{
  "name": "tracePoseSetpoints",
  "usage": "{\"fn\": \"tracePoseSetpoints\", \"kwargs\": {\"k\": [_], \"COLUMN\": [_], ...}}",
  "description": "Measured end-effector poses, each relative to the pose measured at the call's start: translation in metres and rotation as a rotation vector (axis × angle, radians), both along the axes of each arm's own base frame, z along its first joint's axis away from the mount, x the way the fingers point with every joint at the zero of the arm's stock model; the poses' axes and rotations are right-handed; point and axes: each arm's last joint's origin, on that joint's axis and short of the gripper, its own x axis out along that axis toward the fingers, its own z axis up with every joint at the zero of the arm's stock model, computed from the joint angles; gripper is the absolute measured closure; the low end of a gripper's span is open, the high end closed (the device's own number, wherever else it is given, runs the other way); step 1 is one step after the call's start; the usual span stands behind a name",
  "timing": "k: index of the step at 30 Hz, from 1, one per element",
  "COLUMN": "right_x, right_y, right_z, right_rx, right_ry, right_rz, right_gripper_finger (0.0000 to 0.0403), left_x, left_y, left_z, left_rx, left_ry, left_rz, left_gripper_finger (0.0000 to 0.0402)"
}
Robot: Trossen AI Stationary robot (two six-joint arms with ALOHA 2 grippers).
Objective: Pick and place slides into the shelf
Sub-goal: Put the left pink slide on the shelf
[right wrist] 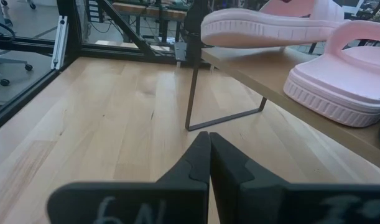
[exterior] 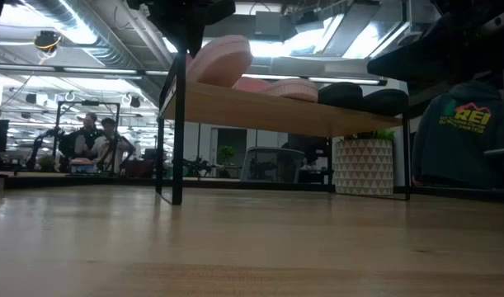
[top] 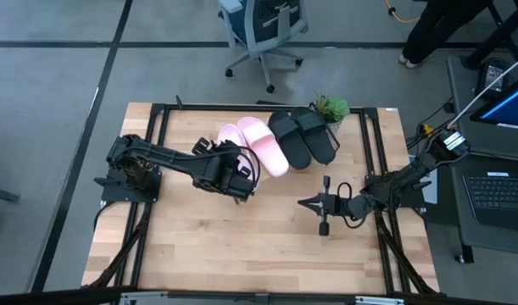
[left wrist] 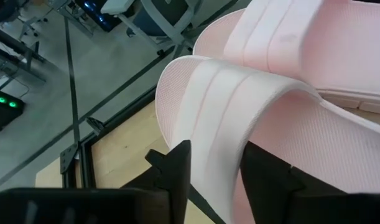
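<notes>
The outer pink slide tilts up over the end of the shelf, so my left gripper should open to settle it, then pinch its strap's near edge (left wrist: 222, 185) to adjust it.
Two pink slides and two black slides (top: 303, 137) are on the slanted light-wood shelf (exterior: 276, 107) at the table's far side. The black pair and the right pink slide (right wrist: 342, 78) lie flat on the board. The left pink slide (top: 231, 137) sits over the shelf's left end, tilted, with its sole (right wrist: 264, 28) showing. My left gripper (top: 238, 176) is at this slide, open around its strap. My right gripper (top: 312, 203) hovers shut over the table's middle, pointing left at the shelf's black end rod (right wrist: 191, 93). The left pink slide's wide ribbed strap (left wrist: 211, 155) runs between the two fingers (left wrist: 177, 171). The fingers come from the near side, slanting toward the shelf. The slide is tilted over the shelf's left end (exterior: 219, 62). Whether any part rests on the board, I cannot tell.
A small plant in a patterned white pot (exterior: 363, 165) stands behind the shelf's right end. Black frame rails (top: 157, 127) run along the table's edges. Bare tabletop (top: 242, 246) lies near of both arms. People sit far off in the room (exterior: 95, 140).
</notes>
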Motion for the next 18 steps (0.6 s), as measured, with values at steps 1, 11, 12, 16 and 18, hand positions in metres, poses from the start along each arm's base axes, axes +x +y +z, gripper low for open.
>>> {"fn": "tracePoseSetpoints", "kwargs": {"k": [1, 11, 12, 16, 18], "right_x": [0.0000, 0.0000, 0.0000, 0.0000, 0.0000], "right_y": [0.0000, 0.0000, 0.0000, 0.0000, 0.0000], "right_z": [0.0000, -0.0001, -0.0001, 0.0000, -0.0001], "right_rx": [0.000, 0.000, 0.000, 0.000, 0.000], "right_ry": [0.000, 0.001, 0.001, 0.000, 0.001], "right_rz": [0.000, 0.000, 0.000, 0.000, 0.000], "right_gripper_finger": [0.0396, 0.0395, 0.0395, 0.0395, 0.0396], "left_x": [0.0000, -0.0011, -0.0011, -0.0012, -0.0012], "left_y": [0.0000, -0.0019, -0.0019, -0.0020, -0.0021], "left_z": [0.0000, -0.0023, -0.0023, -0.0025, -0.0025], "left_rx": [-0.001, -0.099, -0.099, -0.108, -0.108], "left_ry": [0.004, 0.093, 0.094, 0.101, 0.107], "left_rz": [-0.002, -0.047, -0.047, -0.050, -0.056], "left_gripper_finger": [0.0272, 0.0259, 0.0259, 0.0259, 0.0259]}}
